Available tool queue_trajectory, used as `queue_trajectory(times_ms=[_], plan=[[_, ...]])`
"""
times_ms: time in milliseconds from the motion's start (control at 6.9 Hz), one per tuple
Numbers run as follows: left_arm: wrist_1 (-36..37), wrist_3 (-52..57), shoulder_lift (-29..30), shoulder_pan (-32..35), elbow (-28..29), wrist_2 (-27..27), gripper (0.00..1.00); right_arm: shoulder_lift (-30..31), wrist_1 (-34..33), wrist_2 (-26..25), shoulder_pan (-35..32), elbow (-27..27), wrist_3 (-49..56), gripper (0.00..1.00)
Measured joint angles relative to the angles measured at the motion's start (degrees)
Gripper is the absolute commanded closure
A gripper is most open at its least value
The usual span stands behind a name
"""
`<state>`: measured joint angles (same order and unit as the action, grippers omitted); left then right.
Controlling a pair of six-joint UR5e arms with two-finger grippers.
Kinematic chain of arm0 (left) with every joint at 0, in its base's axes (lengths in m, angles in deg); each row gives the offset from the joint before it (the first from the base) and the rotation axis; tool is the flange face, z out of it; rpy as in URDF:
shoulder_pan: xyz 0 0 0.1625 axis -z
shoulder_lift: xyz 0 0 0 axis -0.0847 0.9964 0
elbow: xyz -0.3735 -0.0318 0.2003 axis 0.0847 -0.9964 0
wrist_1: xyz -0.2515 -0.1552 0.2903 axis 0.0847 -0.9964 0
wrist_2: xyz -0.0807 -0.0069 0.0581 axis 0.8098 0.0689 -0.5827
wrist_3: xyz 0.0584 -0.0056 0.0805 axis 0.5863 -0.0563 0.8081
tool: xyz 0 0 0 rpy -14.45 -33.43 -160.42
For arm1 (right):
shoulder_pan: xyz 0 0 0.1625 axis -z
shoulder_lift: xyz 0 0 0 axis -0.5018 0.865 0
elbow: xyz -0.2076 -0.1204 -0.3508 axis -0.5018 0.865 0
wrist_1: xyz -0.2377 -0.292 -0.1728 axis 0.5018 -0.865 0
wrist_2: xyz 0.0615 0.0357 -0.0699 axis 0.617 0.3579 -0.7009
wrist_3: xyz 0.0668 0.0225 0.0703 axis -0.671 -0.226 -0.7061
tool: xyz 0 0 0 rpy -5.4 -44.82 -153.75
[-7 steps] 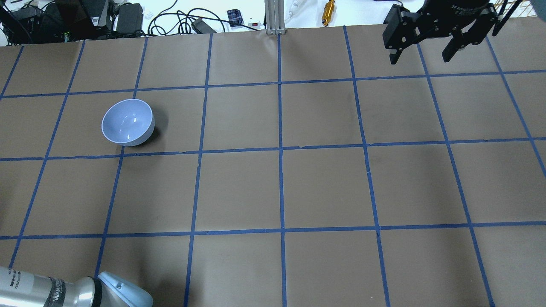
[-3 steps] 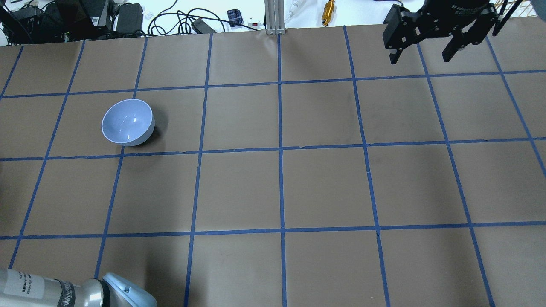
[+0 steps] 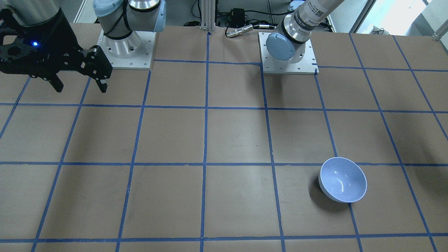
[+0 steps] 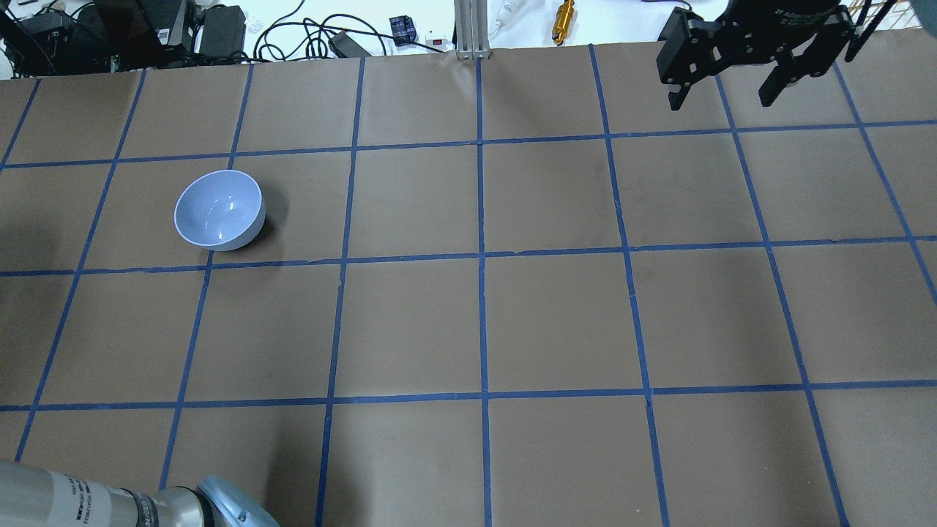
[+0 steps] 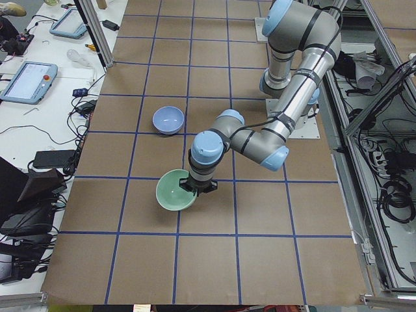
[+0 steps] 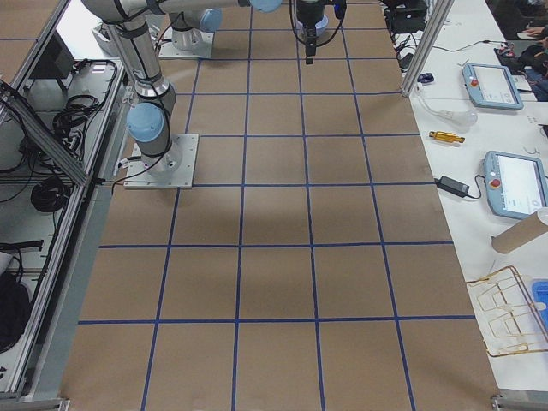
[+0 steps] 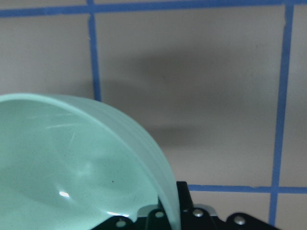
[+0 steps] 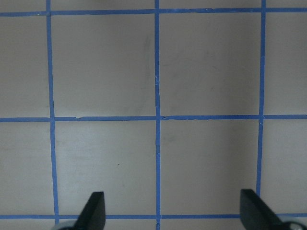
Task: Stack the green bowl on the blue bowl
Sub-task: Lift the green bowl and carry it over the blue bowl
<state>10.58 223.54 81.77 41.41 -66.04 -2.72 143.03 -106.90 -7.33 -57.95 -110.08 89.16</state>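
Note:
My left gripper will let go of the green bowl so that it sits nested inside the hollow of the empty blue bowl (image 3: pixel 344 180).
The blue bowl (image 4: pixel 219 210) stands upright and empty on the table's left half; it also shows in the front view (image 3: pixel 343 179) and the exterior left view (image 5: pixel 168 119). The green bowl (image 5: pixel 175 198) hangs above the table, about two squares from the blue bowl toward the table's left end. My left gripper (image 5: pixel 198 185) is shut on its rim. In the left wrist view the green bowl (image 7: pixel 72 163) fills the lower left, with the left gripper (image 7: pixel 168 213) clamped on its edge. My right gripper (image 4: pixel 719 101) is open and empty, high at the far right; it also shows in the right wrist view (image 8: pixel 172 211).
The table is brown paper with a blue tape grid. A metal post (image 4: pixel 466 29), a brass cylinder (image 4: pixel 564 20) and cables lie beyond the far edge. The arm bases (image 3: pixel 126 45) (image 3: pixel 288 52) stand on the robot's side. The left arm's elbow (image 4: pixel 219 509) juts in at the near left.
The left arm's elbow has slid right and down in the overhead view, and a soft shadow has appeared at the table's left edge. The right gripper and the blue bowl have not moved.

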Motion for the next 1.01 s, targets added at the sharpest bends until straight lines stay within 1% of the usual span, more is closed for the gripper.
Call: queue_trajectory(times_ms=[290,580,725,870,1014], plan=[[-2.11,-6.94,-2.9,11.49,0.41,-0.27,1.0,0.03,0.0,0.05,0.0,0.0,0.0,0.0],[-2.08,-18.13,-3.72,23.37,-1.54,-0.51,1.0,0.03,0.0,0.08,0.0,0.0,0.0,0.0],[-0.31,-23.46,-3.66,27.99,-3.91,-0.55,1.0,0.04,0.0,0.08,0.0,0.0,0.0,0.0],[3.57,-26.67,-3.55,30.44,-7.4,-0.59,1.0,0.03,0.0,0.07,0.0,0.0,0.0,0.0],[8.53,-28.25,-3.83,31.45,-12.08,-0.64,1.0,0.01,0.0,0.03,0.0,0.0,0.0,0.0]])
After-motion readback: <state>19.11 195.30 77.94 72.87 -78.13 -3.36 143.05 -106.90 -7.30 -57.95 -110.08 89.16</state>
